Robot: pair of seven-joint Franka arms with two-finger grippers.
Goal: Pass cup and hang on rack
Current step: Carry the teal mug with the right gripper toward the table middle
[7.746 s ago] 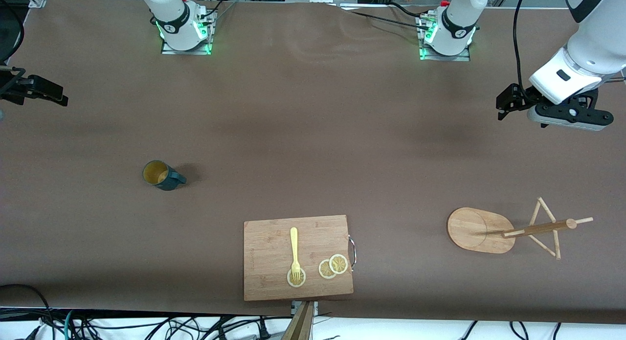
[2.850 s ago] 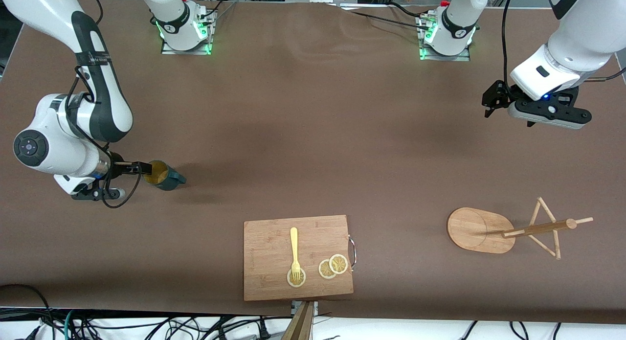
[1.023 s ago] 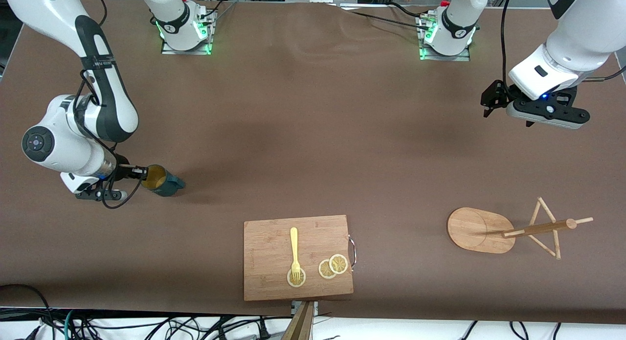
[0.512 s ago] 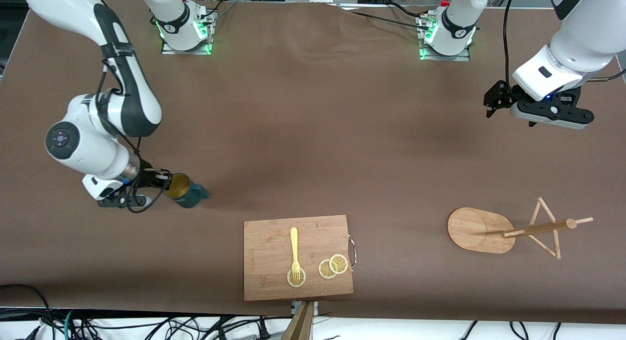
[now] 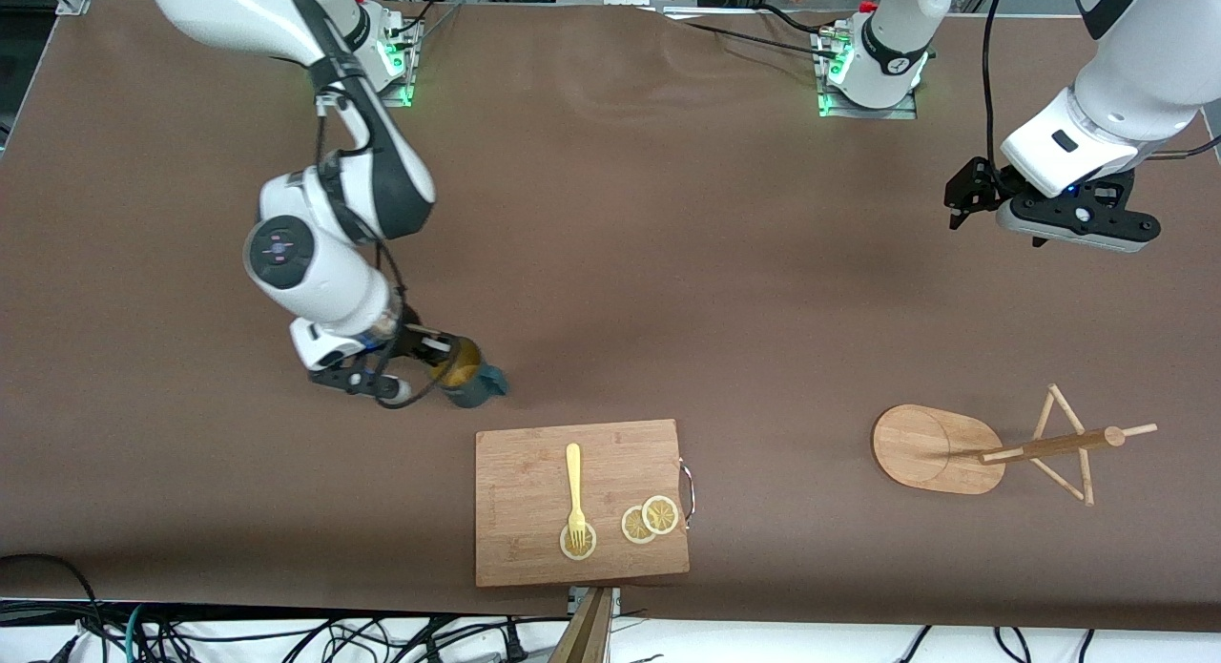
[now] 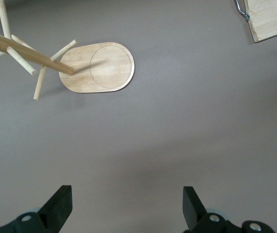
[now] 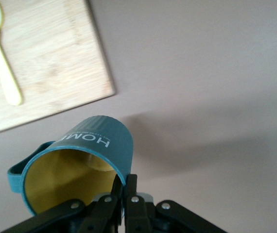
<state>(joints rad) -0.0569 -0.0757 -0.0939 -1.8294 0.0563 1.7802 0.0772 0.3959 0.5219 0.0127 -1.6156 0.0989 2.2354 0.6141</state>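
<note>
I need to use my right gripper to set the cup down on the bare table (image 5: 690, 283) between my arms, well back from the cutting board toward my base. The cup hangs beside the board's corner now.
The cup (image 5: 471, 375), dark teal and ribbed with a yellow inside, hangs just above the table beside the cutting board's corner. My right gripper (image 5: 444, 346) is shut on its rim. The right wrist view shows one finger inside and one outside the cup (image 7: 97, 141) wall, with the right gripper (image 7: 127, 182) pinching it and the handle pointing away. The rack (image 5: 1035, 448), a bamboo mug tree on an oval base, stands at the left arm's end of the table. My left gripper (image 5: 963, 197) hovers open and empty there; the left wrist view shows the rack (image 6: 97, 68) past the left gripper (image 6: 127, 204).
A wooden cutting board (image 5: 525, 491) with a metal handle lies near the front camera's edge, carrying a yellow fork (image 5: 573, 482) and lemon slices (image 5: 650, 520). Its corner shows as the board (image 7: 46, 73) beside the cup and as the board (image 6: 272, 17) in the left wrist view.
My right arm has lifted the cup from its spot at the right arm's end and carried it toward the cutting board. The left arm has hardly moved.
</note>
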